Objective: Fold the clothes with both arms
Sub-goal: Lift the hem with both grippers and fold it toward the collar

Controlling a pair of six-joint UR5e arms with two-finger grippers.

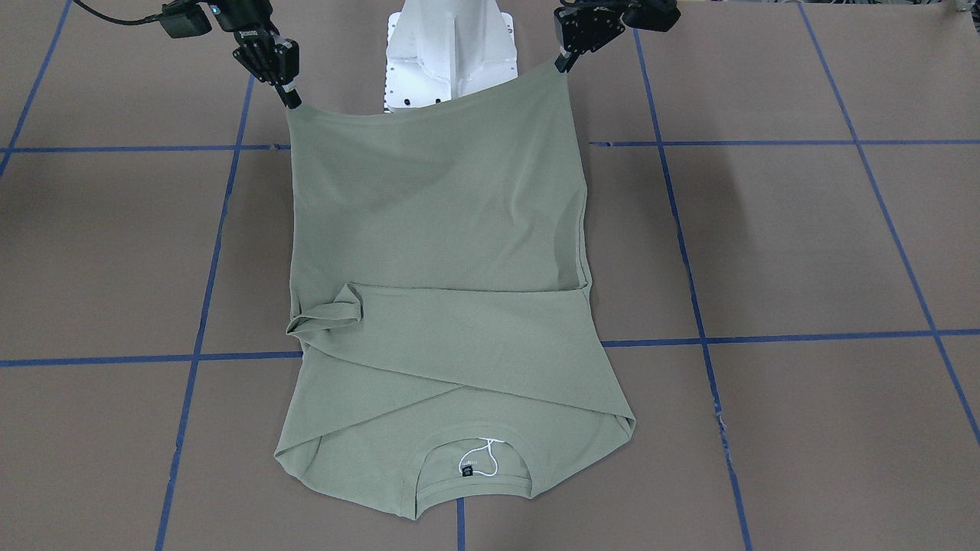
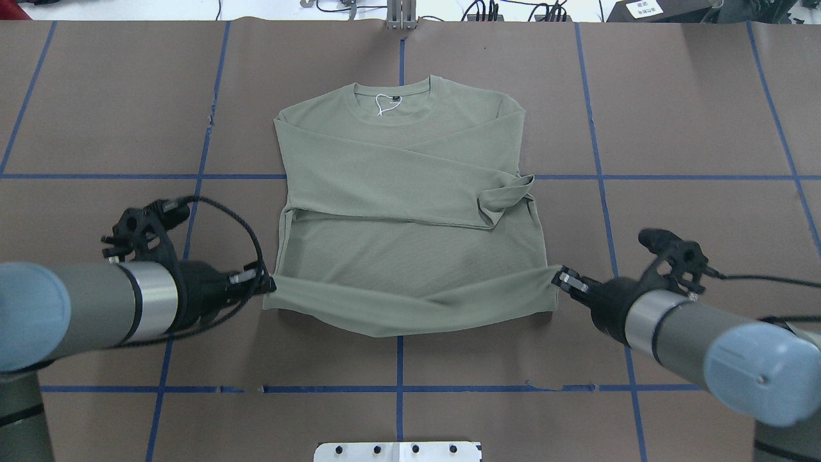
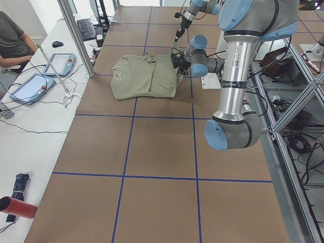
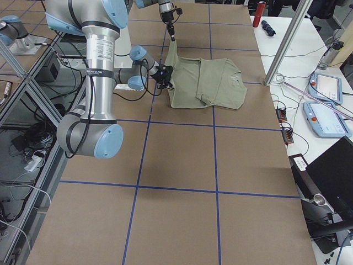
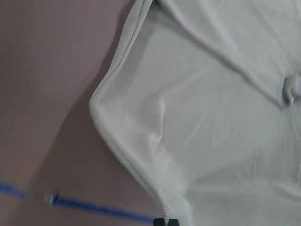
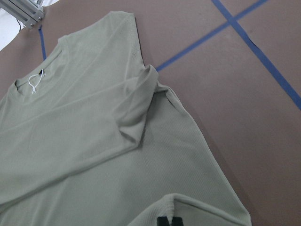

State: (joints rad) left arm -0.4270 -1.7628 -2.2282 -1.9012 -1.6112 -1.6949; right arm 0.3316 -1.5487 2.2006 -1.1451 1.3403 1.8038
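Observation:
The robot's left gripper should release the hem corner at the shirt's folded shoulder corner (image 1: 635, 395), nearest the torn blue tape.
The sage-green shirt (image 2: 410, 192) lies face up on the table with both sleeves folded across its chest and the neck label (image 2: 392, 99) at the far side. My left gripper (image 2: 268, 284) is shut on the shirt's bottom hem corner on the overhead view's left. My right gripper (image 2: 559, 277) is shut on the other hem corner. Both hold the hem lifted above the table, and it sags between them (image 2: 410, 314). In the front view the left gripper (image 1: 564, 63) and right gripper (image 1: 291, 98) pinch the raised corners. The shirt shows in both wrist views (image 5: 211, 122) (image 6: 94, 141), with bare table beside it.
The brown table (image 2: 673, 96) is marked with blue tape lines. The white pedestal base (image 1: 452, 53) stands behind the lifted hem. Side tables with tablets, a keyboard and a seated person (image 3: 12, 40) lie beyond the far edge.

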